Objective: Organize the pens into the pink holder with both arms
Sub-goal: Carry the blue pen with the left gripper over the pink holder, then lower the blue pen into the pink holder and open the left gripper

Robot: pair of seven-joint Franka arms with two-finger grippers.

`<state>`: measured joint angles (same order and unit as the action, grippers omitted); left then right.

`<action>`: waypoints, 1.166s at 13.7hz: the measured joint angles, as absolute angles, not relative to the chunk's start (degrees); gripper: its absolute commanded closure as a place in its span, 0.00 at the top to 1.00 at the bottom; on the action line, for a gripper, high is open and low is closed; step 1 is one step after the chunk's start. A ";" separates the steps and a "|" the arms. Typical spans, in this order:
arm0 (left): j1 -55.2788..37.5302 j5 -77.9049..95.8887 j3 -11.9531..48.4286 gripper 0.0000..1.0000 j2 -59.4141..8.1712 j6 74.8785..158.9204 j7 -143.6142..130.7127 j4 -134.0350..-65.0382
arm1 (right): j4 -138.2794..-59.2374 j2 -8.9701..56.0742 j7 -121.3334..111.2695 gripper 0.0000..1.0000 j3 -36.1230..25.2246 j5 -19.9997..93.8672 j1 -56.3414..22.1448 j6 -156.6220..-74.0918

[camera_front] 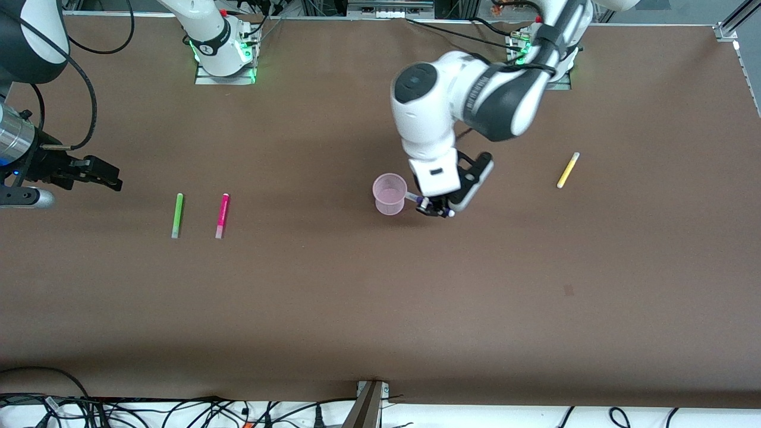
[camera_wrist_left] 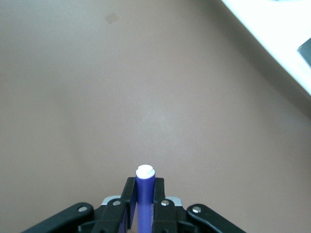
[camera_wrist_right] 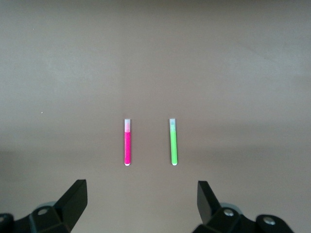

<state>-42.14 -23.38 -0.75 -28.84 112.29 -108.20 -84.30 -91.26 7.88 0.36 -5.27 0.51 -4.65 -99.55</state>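
My left gripper will release the dark purple pen inside the upright pink holder (camera_front: 392,195) in the middle of the table.
The pink holder (camera_front: 389,193) stands upright mid-table. Right beside it, on the side toward the left arm's end, my left gripper (camera_front: 432,207) is shut on the dark purple pen (camera_front: 414,198), whose pale tip points at the holder's wall. In the left wrist view the purple pen (camera_wrist_left: 145,175) sticks out between the closed fingers of the left gripper (camera_wrist_left: 145,190). My right gripper (camera_front: 113,180) hangs open and empty over the right arm's end of the table. Its wrist view shows the right gripper (camera_wrist_right: 141,194) facing the magenta pen (camera_wrist_right: 128,144) and green pen (camera_wrist_right: 173,143).
The green pen (camera_front: 177,215) and magenta pen (camera_front: 222,215) lie side by side between the right gripper and the holder. A yellow pen (camera_front: 568,170) lies toward the left arm's end. Cables run along the table edge nearest the front camera.
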 measured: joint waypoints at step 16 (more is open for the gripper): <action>-55.19 -42.61 -1.61 0.00 -38.07 103.97 -122.88 -82.40 | -88.50 7.87 0.37 1.00 -5.53 0.51 -4.59 -99.51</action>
